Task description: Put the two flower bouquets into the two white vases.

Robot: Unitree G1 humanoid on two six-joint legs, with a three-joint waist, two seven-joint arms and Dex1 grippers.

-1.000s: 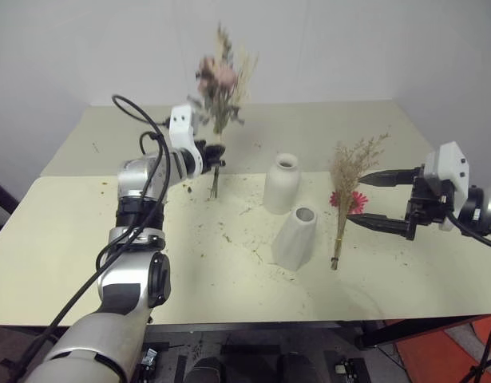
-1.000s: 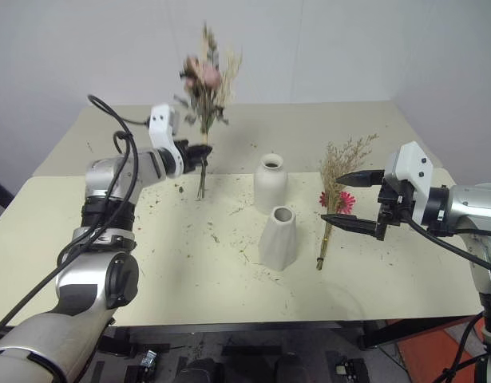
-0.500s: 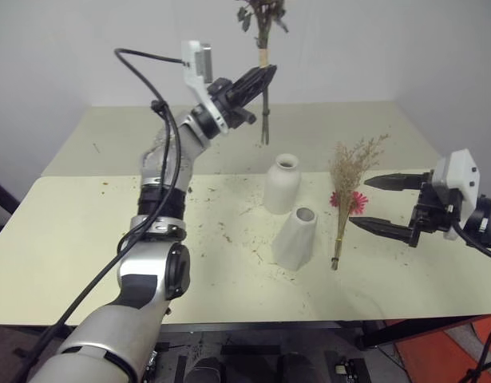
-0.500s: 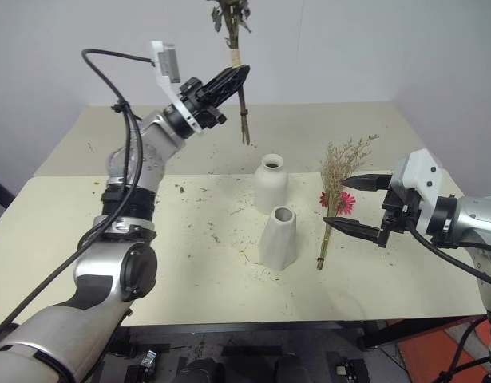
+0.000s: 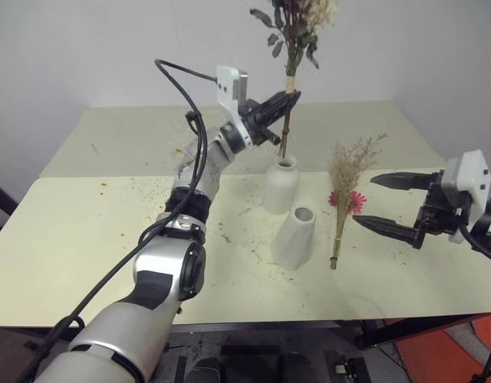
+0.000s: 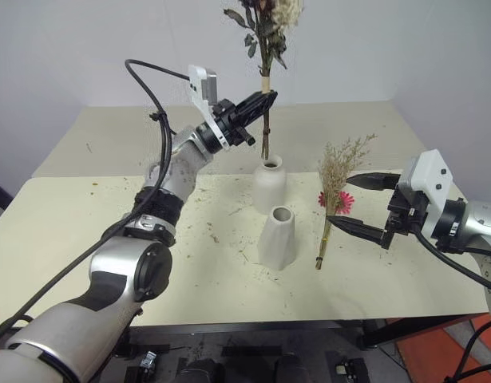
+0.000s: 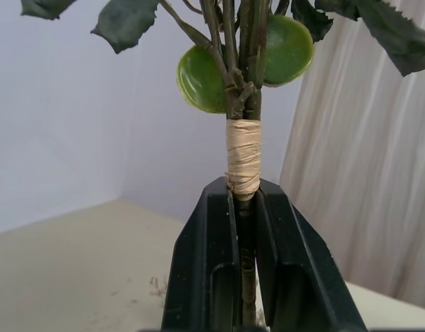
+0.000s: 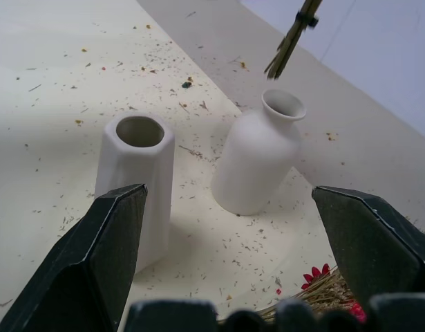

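Next, I let go of the rose bouquet, now upright just above that vase's mouth, with my left gripper in the opening of the bottle-shaped white vase (image 5: 286,162).
My left gripper (image 5: 284,102) is shut on the taped stem of the rose bouquet (image 5: 291,32), which it holds upright. The stem ends (image 8: 287,47) hang just above the mouth of the bottle-shaped white vase (image 5: 282,184). In front of that vase stands the cone-shaped white vase (image 5: 294,238). The beige feathery bouquet (image 5: 345,191) with its red daisy lies flat on the table to the right of the vases. My right gripper (image 5: 386,203) is open just right of it, nothing between its fingers.
The pale table (image 5: 85,239) is strewn with small dry plant crumbs. A white wall rises behind it. The table's left half and far side hold nothing else.
My left arm has lifted the rose bouquet from the table's back left, swung it rightward and brought its stems over the bottle vase. The right gripper has stayed put.
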